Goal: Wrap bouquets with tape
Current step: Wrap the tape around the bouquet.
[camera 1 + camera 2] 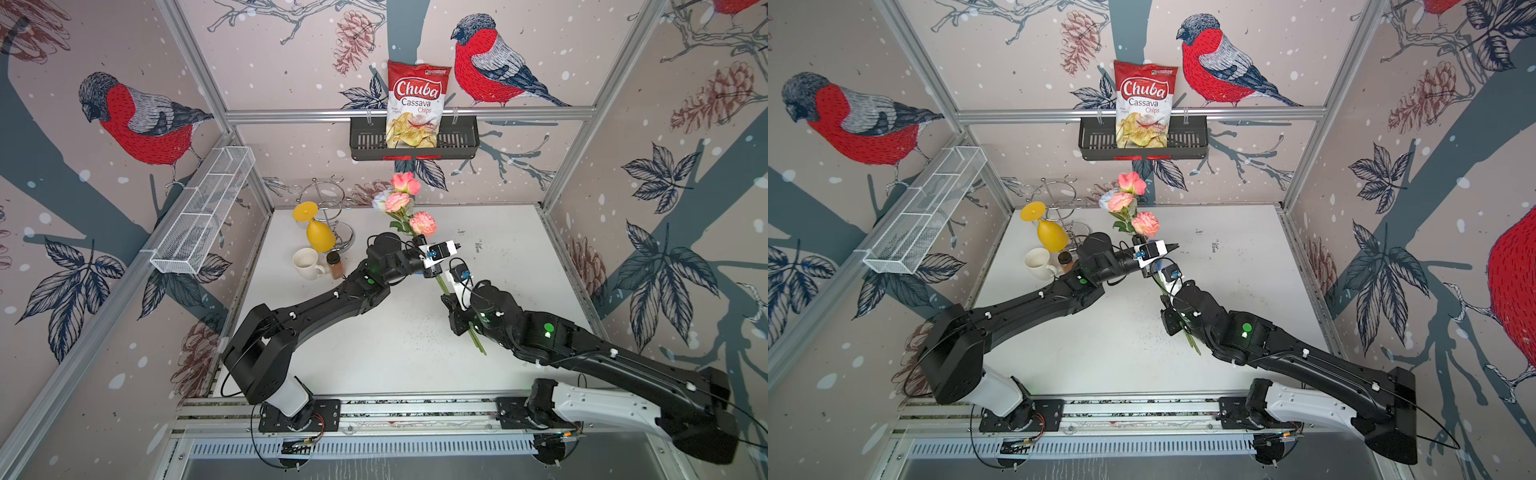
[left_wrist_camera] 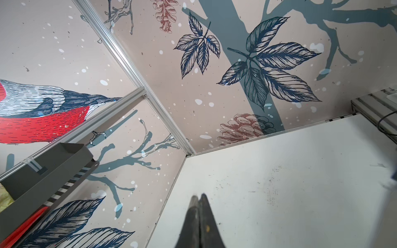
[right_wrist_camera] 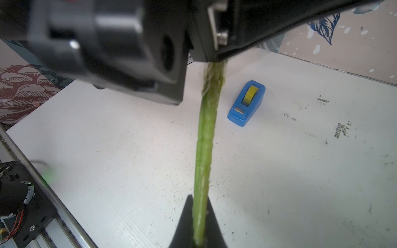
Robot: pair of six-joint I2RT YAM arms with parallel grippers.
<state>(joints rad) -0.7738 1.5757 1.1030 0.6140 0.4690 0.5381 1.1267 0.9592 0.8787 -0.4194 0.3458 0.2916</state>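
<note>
My left gripper's closed fingers point past the upper stems, so it should back off, open and close around the tape on the stems (image 3: 211, 84).
The bouquets are one bunch of pink roses (image 1: 399, 202) (image 1: 1122, 201) with long green stems (image 3: 206, 133), held tilted above the white table (image 1: 395, 349). My right gripper (image 3: 198, 198) (image 1: 445, 297) is shut on the lower stems. My left gripper (image 2: 198, 196) (image 1: 456, 248) is shut with nothing between its fingers. It points toward the right wall, and its wrist lies across the upper stems just below the blooms. The tape, a yellowish roll in a blue dispenser (image 3: 247, 103), stands on the table beyond the stems in the right wrist view. It is hidden in both top views.
At the back left stand a yellow wine glass (image 1: 319, 232) on a wire rack (image 1: 332, 199), a white mug (image 1: 307, 264) and a brown spice jar (image 1: 334, 266). A chips bag (image 1: 417, 104) sits in a black wall basket (image 1: 365, 141). A white wire basket (image 1: 203, 212) hangs on the left wall.
</note>
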